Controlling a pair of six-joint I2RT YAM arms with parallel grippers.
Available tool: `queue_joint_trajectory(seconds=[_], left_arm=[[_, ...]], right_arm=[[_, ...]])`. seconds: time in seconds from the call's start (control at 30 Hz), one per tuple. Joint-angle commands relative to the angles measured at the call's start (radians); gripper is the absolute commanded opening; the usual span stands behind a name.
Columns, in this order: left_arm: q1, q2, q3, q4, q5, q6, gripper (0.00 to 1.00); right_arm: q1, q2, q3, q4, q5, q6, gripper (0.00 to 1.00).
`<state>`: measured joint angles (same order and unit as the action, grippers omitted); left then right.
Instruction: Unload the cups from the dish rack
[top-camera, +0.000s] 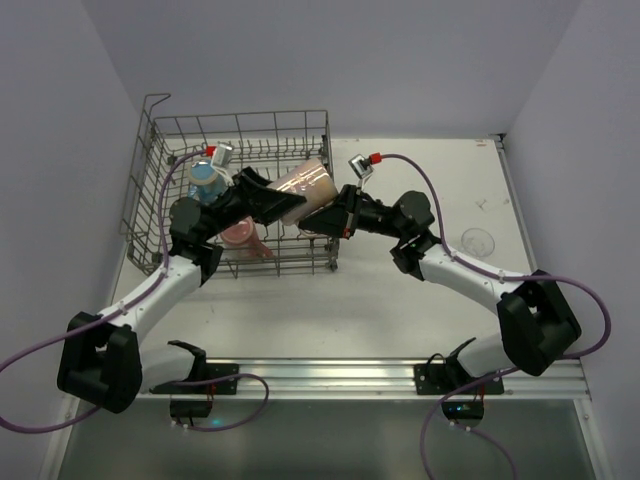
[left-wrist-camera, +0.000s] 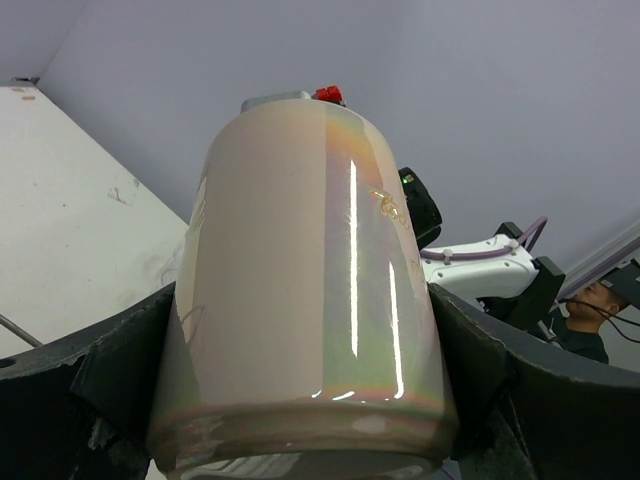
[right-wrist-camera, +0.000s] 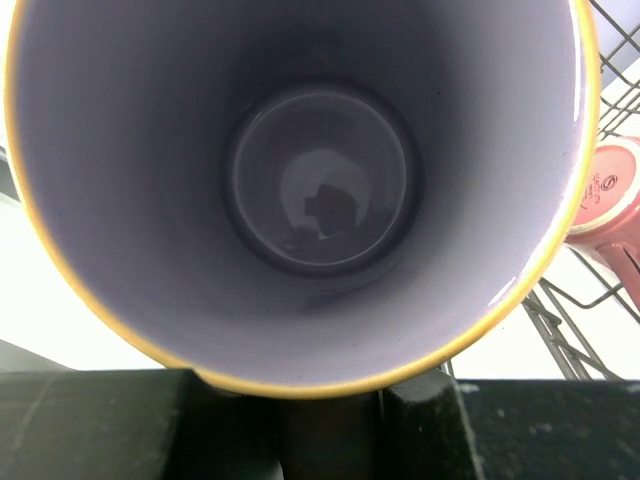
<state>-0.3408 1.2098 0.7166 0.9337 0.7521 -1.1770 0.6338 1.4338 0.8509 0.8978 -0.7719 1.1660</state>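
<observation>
The fingers of the robot's right gripper are at the mug's handle, outside its opening, so that gripper should back away and grasp the mug's rim (right-wrist-camera: 20, 185) with one finger inside.
The pale pink-cream mug (top-camera: 305, 187) lies on its side in the air over the right end of the grey wire dish rack (top-camera: 150, 190). My left gripper (top-camera: 268, 197) is shut on its body; black fingers (left-wrist-camera: 125, 370) press both sides of the mug (left-wrist-camera: 310, 290). My right gripper (top-camera: 338, 217) is at the mug's mouth. Its wrist view looks straight into the mug (right-wrist-camera: 320, 180), whose yellow rim sits on the near-closed fingers (right-wrist-camera: 120, 425), with a brown part of the mug between them. A red mug (top-camera: 240, 235) lies in the rack and also shows in the right wrist view (right-wrist-camera: 605, 195).
A clear glass tumbler (top-camera: 478, 240) stands on the white table to the right of my right arm. A blue cup with a white top (top-camera: 205, 180) stands in the rack's left part. Rack wires (right-wrist-camera: 560, 330) lie close under the right gripper. Walls close in on three sides.
</observation>
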Motion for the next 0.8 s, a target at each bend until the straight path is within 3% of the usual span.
queue_joint_trajectory(seconds=[0.0, 0.17, 0.3, 0.4, 0.53, 0.57, 0.77], left_arm=[[-0.027, -0.019, 0.078, 0.004, 0.0, 0.04, 0.0], [-0.027, -0.035, 0.086, -0.065, 0.001, 0.077, 0.0], [-0.026, -0.01, 0.122, -0.147, 0.041, 0.099, 0.0], [-0.023, 0.013, 0.123, -0.122, 0.065, 0.082, 0.0], [-0.021, 0.016, 0.107, -0.113, 0.073, 0.068, 0.0], [-0.018, 0.016, 0.106, -0.108, 0.075, 0.068, 0.0], [-0.014, 0.017, 0.095, -0.053, 0.081, 0.024, 0.0]], right_arm=[[0.043, -0.009, 0.004, 0.006, -0.052, -0.009, 0.0], [0.041, -0.018, 0.005, -0.023, -0.061, -0.028, 0.0], [0.04, -0.039, 0.049, -0.213, -0.058, -0.12, 0.03], [0.04, -0.064, 0.074, -0.346, -0.044, -0.213, 0.24], [0.027, -0.098, 0.059, -0.389, -0.033, -0.255, 0.45], [0.021, -0.105, 0.056, -0.389, -0.038, -0.255, 0.55], [0.006, -0.115, 0.036, -0.381, -0.046, -0.267, 0.7]])
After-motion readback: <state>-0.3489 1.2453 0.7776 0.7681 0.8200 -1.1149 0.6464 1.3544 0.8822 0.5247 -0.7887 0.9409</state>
